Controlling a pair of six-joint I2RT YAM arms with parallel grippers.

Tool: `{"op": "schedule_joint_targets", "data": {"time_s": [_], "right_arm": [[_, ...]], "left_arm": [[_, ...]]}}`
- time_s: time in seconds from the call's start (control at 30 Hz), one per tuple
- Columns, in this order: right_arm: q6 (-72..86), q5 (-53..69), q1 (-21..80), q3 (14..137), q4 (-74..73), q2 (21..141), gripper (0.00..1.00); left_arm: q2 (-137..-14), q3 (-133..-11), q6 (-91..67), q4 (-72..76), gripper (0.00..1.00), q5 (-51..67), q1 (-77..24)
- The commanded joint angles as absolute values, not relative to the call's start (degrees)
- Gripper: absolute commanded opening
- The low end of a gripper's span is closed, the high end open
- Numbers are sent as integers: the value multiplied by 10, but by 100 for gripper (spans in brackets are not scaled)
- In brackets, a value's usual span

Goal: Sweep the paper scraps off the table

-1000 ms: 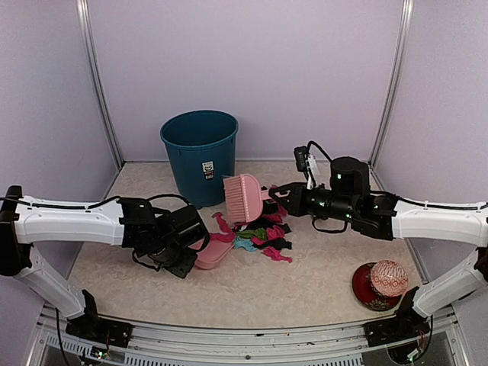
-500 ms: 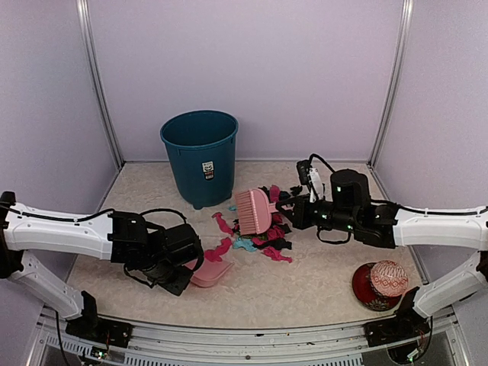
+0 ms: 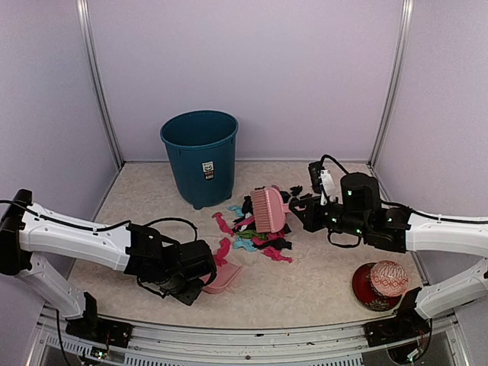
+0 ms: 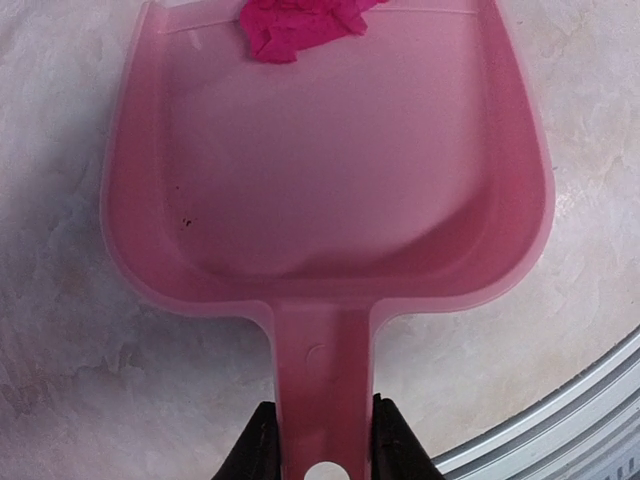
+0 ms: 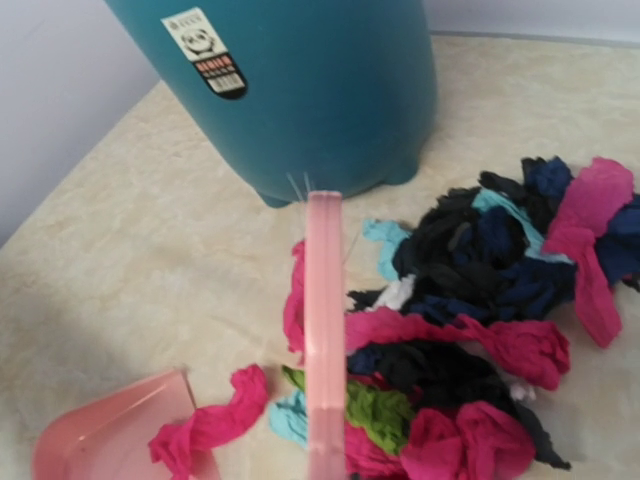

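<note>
I should open my left gripper, back off and take the dustpan's handle (image 4: 323, 390) from lower behind, as it stands steeply over the dustpan and crowds the brush's way in.
The paper scraps (image 3: 263, 238) lie heaped mid-table in magenta, black, navy, green and light blue; the right wrist view shows the heap (image 5: 470, 300) close up. My right gripper (image 3: 296, 208) is shut on the pale pink brush (image 3: 268, 208), whose head stands over the far side of the heap. That brush (image 5: 324, 330) shows edge-on in the right wrist view, where the fingers are hidden. My left gripper (image 4: 322, 438) is shut on the handle of the pink dustpan (image 4: 330, 180), which lies flat on the table (image 4: 60, 380). One magenta scrap (image 4: 300, 22) rests on its lip.
A teal bin (image 3: 200, 156) stands behind the heap at the back left. A red patterned ball (image 3: 389, 277) sits on a dark dish at the front right. The table's metal front edge (image 4: 560, 430) runs in front of the dustpan handle.
The brush has moved right and down over the heap. My left arm has drawn the dustpan nearer the front edge and slightly right. A magenta scrap now lies at the pan's lip.
</note>
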State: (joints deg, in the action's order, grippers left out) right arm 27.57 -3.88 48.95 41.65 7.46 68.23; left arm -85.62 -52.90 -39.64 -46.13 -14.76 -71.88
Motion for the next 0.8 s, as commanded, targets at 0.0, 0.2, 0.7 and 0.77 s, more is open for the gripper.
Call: {"op": "schedule_joint_targets", "data": {"time_s": [0.0, 0.2, 0.7, 0.77], "right_arm": [[267, -57, 493, 408, 66, 666, 0], [250, -51, 493, 410, 67, 670, 0], [255, -45, 493, 390, 72, 662, 0], [257, -45, 493, 387, 72, 659, 0]], "left_arm": [[-856, -516, -397, -422, 29, -166, -737], [-847, -497, -424, -398, 44, -194, -746], [-779, -391, -558, -285, 79, -291, -816], [-763, -364, -564, -246, 79, -300, -818]]}}
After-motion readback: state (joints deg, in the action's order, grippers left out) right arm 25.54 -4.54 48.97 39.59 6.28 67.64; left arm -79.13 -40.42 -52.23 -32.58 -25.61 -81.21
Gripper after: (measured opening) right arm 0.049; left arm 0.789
